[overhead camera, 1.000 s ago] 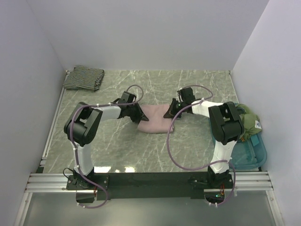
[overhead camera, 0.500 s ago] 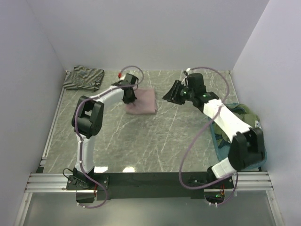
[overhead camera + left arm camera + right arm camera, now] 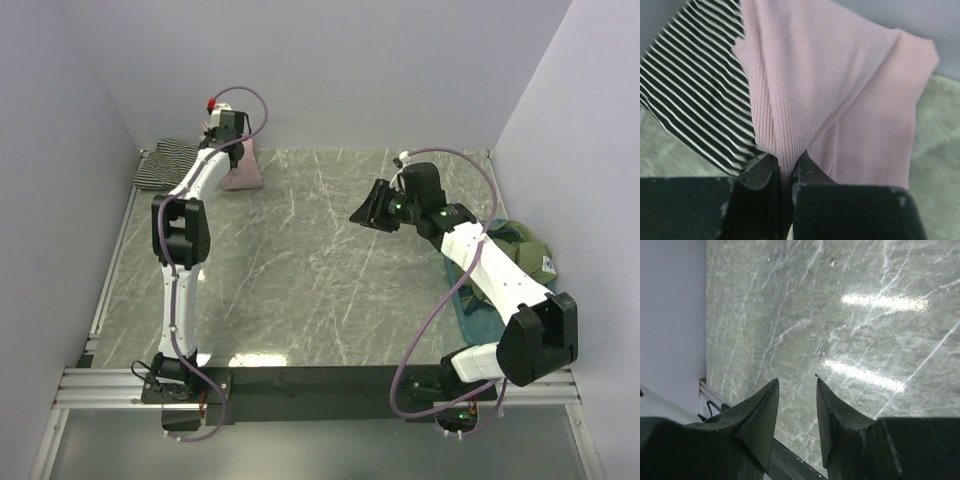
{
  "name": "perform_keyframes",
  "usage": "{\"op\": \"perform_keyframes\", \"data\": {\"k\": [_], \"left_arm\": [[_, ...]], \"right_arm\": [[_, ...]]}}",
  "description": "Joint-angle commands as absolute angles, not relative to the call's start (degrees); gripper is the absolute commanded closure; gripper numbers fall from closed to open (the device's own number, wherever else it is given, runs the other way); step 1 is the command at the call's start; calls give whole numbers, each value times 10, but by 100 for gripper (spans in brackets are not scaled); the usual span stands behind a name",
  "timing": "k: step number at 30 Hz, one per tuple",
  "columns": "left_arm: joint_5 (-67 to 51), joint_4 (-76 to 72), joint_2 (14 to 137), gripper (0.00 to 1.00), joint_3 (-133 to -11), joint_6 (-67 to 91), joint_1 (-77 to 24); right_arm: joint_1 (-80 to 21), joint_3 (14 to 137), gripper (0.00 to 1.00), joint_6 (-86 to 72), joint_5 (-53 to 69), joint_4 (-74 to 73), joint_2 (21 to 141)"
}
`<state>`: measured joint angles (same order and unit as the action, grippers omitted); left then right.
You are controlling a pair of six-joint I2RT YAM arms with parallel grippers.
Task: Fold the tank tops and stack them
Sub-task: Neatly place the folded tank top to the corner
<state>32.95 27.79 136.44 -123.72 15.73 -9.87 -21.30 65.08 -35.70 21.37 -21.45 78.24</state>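
Note:
The robot's left gripper should release the pink tank top on the near half of the striped tank top (image 3: pixel 171 177) (image 3: pixel 725 131).
The folded mauve-pink tank top (image 3: pixel 243 170) hangs from my left gripper (image 3: pixel 232 150) at the far left corner, right beside the folded black-and-white striped tank top (image 3: pixel 168 166). In the left wrist view the jaws of my left gripper (image 3: pixel 786 161) are shut on a pinch of the pink tank top (image 3: pixel 840 90), which drapes over the edge of the striped tank top (image 3: pixel 695 95). My right gripper (image 3: pixel 362 214) is open and empty, held above the marble table right of centre; in the right wrist view my right gripper (image 3: pixel 796 385) has only table between its fingers.
A teal tray (image 3: pixel 520 325) with olive-green cloth (image 3: pixel 525 255) sits at the right edge under the right arm. White walls close the back and both sides. A metal rail (image 3: pixel 320 385) runs along the near edge.
My left gripper has carried the pink tank top from the table's middle to the far left corner, against the striped one. My right gripper let go and rose.

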Motion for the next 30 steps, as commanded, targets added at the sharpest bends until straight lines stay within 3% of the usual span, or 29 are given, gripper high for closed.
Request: {"op": "perform_keyframes", "data": {"k": [1,30], "left_arm": [[335,252,1378,100,-1302,94,-81],[59,245,1317,100,-1364,105,42]], "right_arm": [[-220,655,57,-334,210,-222,777],[-262,700,58,-343,185,-232,836]]}}
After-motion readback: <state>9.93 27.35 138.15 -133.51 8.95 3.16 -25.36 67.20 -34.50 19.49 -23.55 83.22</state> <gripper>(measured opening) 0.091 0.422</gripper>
